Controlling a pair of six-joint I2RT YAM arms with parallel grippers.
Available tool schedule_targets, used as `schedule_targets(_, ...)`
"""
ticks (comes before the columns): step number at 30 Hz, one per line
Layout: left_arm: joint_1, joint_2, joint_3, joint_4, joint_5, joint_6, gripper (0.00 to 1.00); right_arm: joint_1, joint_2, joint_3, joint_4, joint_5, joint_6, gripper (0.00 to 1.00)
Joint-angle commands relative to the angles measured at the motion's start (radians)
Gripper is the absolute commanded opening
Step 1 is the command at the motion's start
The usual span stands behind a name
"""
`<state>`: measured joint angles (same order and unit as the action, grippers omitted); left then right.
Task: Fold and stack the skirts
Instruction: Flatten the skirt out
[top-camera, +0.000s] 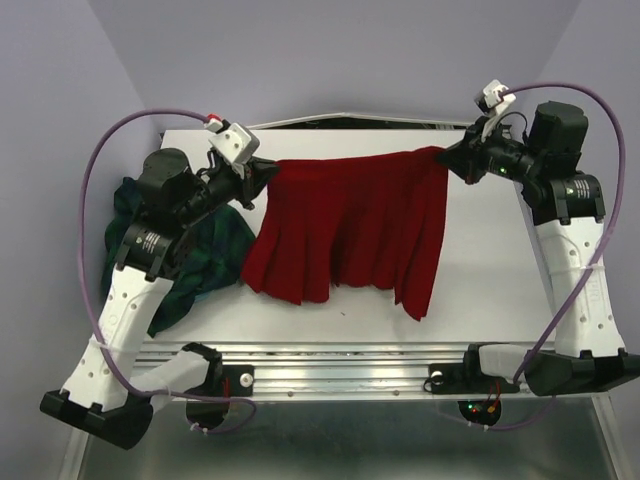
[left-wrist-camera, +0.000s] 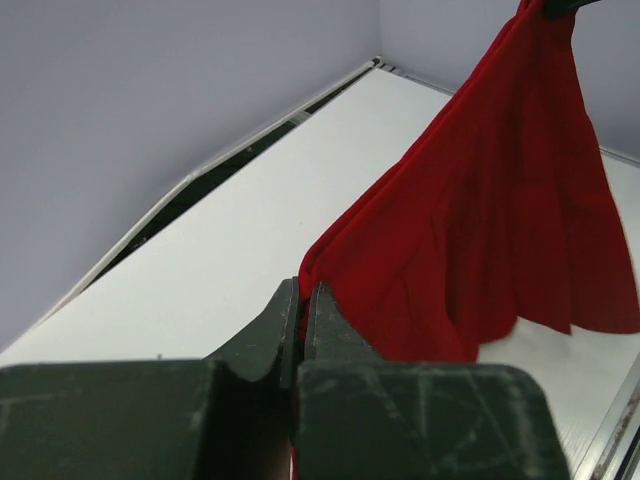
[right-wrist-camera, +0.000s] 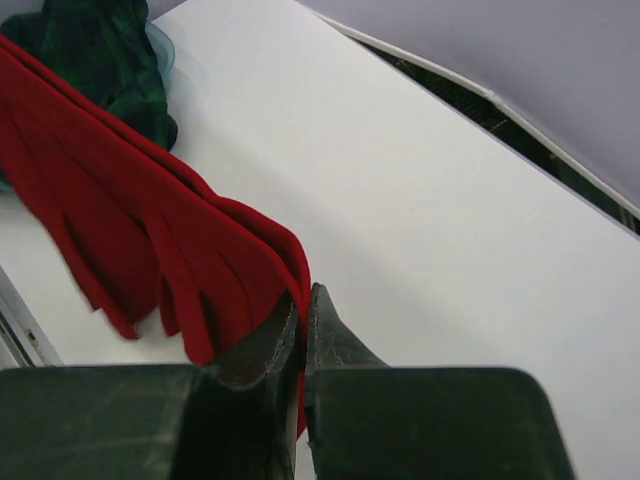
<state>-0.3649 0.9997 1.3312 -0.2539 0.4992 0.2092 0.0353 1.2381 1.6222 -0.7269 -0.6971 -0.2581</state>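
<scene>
Next, I release the red pleated skirt from my left gripper, spread flat on the middle of the white table (top-camera: 362, 234).
The red pleated skirt (top-camera: 350, 225) hangs stretched between my two grippers above the white table (top-camera: 480, 290), its hem trailing toward the near edge. My left gripper (top-camera: 270, 172) is shut on its left top corner; the cloth (left-wrist-camera: 480, 240) runs out from between the jaws in the left wrist view. My right gripper (top-camera: 447, 157) is shut on its right top corner, and the cloth (right-wrist-camera: 150, 240) shows there too. The green and navy plaid skirt (top-camera: 205, 255) lies crumpled at the table's left edge, partly under my left arm; it also shows in the right wrist view (right-wrist-camera: 95, 55).
A dark gap (top-camera: 350, 122) runs along the table's far edge by the lilac wall. A metal rail (top-camera: 340, 375) with the arm bases lines the near edge.
</scene>
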Motion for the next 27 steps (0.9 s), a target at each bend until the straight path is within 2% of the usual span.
schedule_targets(1,0.018,0.043,0.062,0.053,-0.028,-0.022,0.0,-0.02,0.037,0.074,0.084,0.156,0.008,0.01)
schedule_targets(8,0.018,0.22,0.082,0.134,-0.045,0.004,0.0,-0.02,0.157,0.022,0.204,0.171,-0.024,0.01)
schedule_targets(12,0.018,0.422,0.173,0.218,-0.083,0.016,0.0,-0.02,0.288,0.073,0.318,0.224,-0.029,0.01)
schedule_targets(14,0.018,0.511,0.31,0.235,-0.102,0.031,0.0,-0.02,0.351,0.161,0.357,0.257,-0.03,0.01)
schedule_targets(15,0.018,0.609,0.368,0.232,-0.112,0.047,0.0,-0.02,0.424,0.206,0.386,0.289,-0.029,0.01)
schedule_targets(17,0.02,0.707,0.578,0.22,-0.158,0.064,0.0,-0.029,0.5,0.302,0.42,0.332,-0.012,0.01)
schedule_targets(18,0.02,0.806,0.652,0.216,-0.178,0.071,0.0,-0.038,0.571,0.405,0.478,0.373,0.009,0.01)
schedule_targets(19,0.023,0.853,0.804,0.212,-0.215,0.079,0.0,-0.038,0.608,0.456,0.507,0.389,0.019,0.01)
schedule_targets(21,0.032,0.989,0.954,0.22,-0.241,0.09,0.0,-0.057,0.691,0.647,0.547,0.424,0.029,0.01)
schedule_targets(22,0.034,1.023,1.076,0.243,-0.267,0.099,0.0,-0.057,0.777,0.716,0.572,0.43,0.037,0.01)
schedule_targets(23,0.037,1.053,1.118,0.274,-0.275,0.095,0.0,-0.057,0.816,0.781,0.586,0.433,0.045,0.01)
schedule_targets(24,0.046,1.077,1.129,0.31,-0.283,0.09,0.0,-0.067,0.846,0.871,0.633,0.433,0.052,0.01)
schedule_targets(25,0.047,1.073,1.094,0.361,-0.295,0.082,0.0,-0.067,0.869,0.892,0.665,0.424,0.051,0.01)
schedule_targets(26,0.047,1.053,1.036,0.498,-0.339,0.078,0.0,-0.068,0.882,0.889,0.7,0.415,0.051,0.01)
schedule_targets(27,0.047,0.995,0.872,0.577,-0.346,0.09,0.0,-0.068,0.876,0.833,0.793,0.392,0.048,0.01)
